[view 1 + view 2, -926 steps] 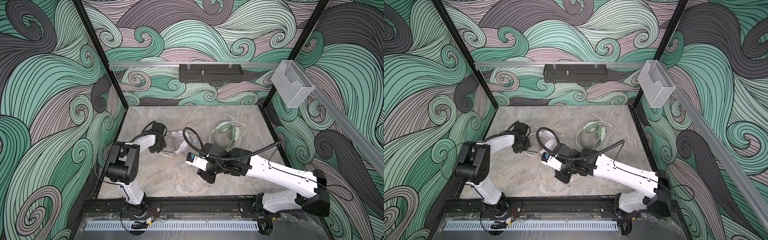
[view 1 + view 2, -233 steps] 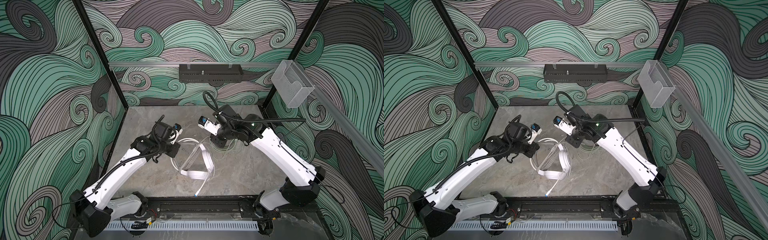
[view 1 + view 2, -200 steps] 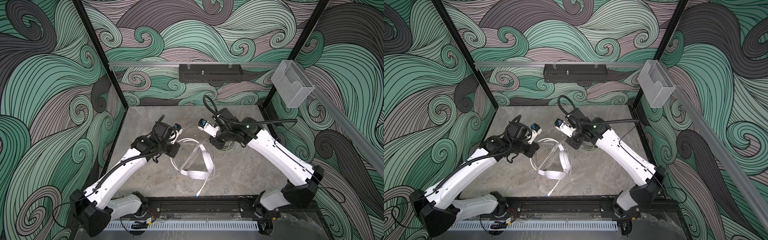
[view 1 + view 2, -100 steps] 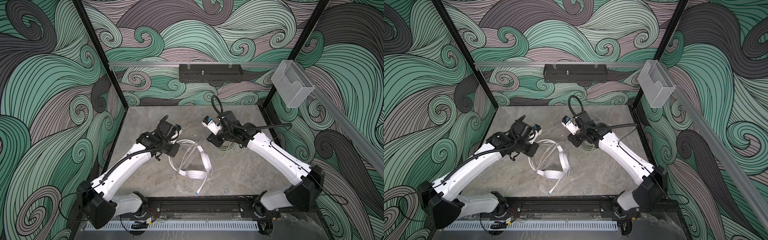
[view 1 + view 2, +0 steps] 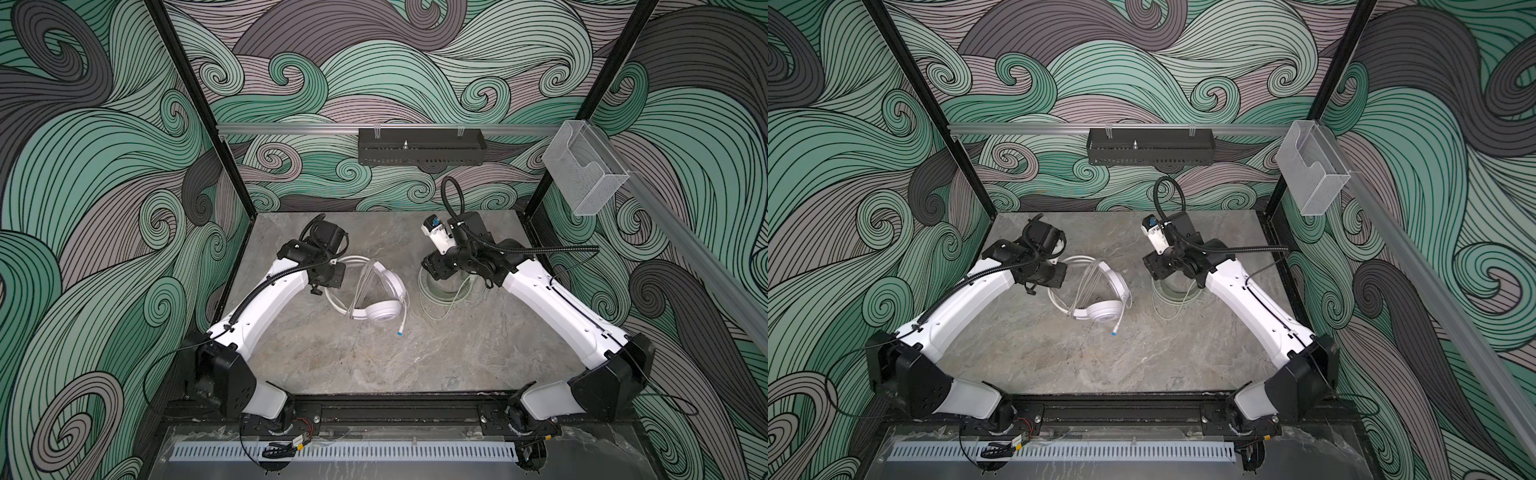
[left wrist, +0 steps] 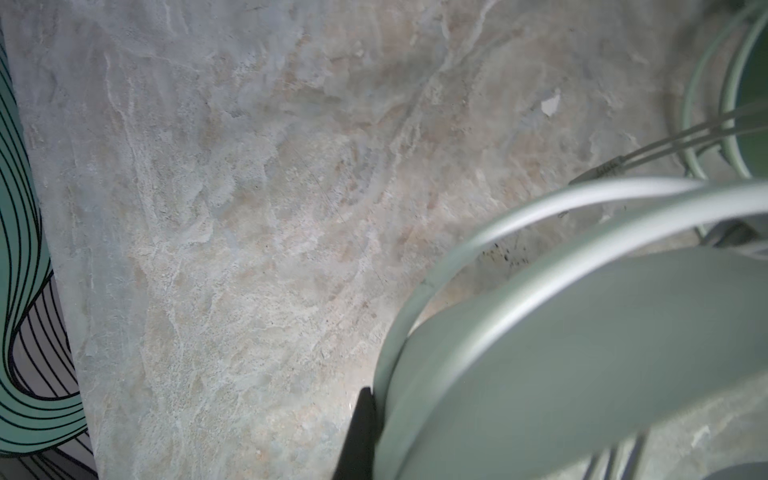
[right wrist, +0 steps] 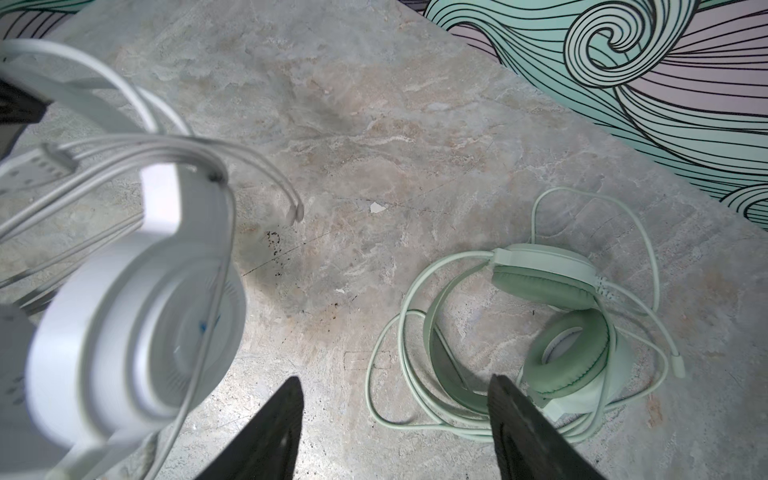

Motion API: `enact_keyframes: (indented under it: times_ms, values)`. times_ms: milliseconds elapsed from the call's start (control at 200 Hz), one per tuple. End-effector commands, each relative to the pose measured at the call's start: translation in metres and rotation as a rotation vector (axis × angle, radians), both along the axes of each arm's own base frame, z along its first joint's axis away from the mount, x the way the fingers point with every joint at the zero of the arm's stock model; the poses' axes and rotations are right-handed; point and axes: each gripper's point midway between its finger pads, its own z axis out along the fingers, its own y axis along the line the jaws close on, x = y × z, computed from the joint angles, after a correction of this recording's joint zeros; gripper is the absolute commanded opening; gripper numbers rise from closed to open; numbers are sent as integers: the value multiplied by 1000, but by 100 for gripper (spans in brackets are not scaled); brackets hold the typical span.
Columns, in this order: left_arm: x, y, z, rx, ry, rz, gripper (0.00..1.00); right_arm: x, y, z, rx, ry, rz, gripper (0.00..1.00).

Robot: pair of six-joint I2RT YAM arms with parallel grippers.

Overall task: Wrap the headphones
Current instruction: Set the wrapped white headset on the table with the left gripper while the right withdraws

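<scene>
The robot's left gripper needs to release the white headphones flat on the grey marble table's far half, nearer the back panel (image 5: 346,264). The white headphones are still held in the air above the table, to the left of the mint green ones.
The white headphones (image 5: 380,309) hang left of centre, their cable looped over the band and the plug end (image 5: 400,332) clear of the table. My left gripper (image 5: 332,277) is shut on the band's left side. In the left wrist view one black finger (image 6: 361,432) presses against the pale band (image 6: 582,353). The mint green headphones (image 5: 444,289) lie on the table to the right with loose cable around them (image 7: 561,328). My right gripper (image 7: 395,399) hovers open just above them, holding nothing. The white headphones (image 7: 137,316) show blurred at its side.
The grey marble table (image 5: 374,365) is walled in on three sides by patterned panels. A black perforated tray (image 5: 419,151) hangs on the back rail. A silver mesh box (image 5: 584,174) is fixed to the right rail.
My right gripper has opened, let go of the white cable and drawn back to the right over the green headphones. My left arm has moved the white headphones back and to the left and lowered them towards the table.
</scene>
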Motion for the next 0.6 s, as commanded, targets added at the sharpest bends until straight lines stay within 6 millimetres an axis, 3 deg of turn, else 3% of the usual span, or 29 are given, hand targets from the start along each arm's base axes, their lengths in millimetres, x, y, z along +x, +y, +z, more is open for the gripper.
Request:
enact_keyframes:
  times_ms: [0, 290, 595]
  values:
    - [47, 2, 11, -86, -83, 97, 0, -12, -11, 23, 28, -39, -35, 76]
    - [129, 22, -29, -87, -30, 246, 0, -32, -20, 31, 75, -40, -52, 89]
    - [158, 42, -68, -68, 8, 307, 0, -40, -20, 30, 95, -30, -51, 90]
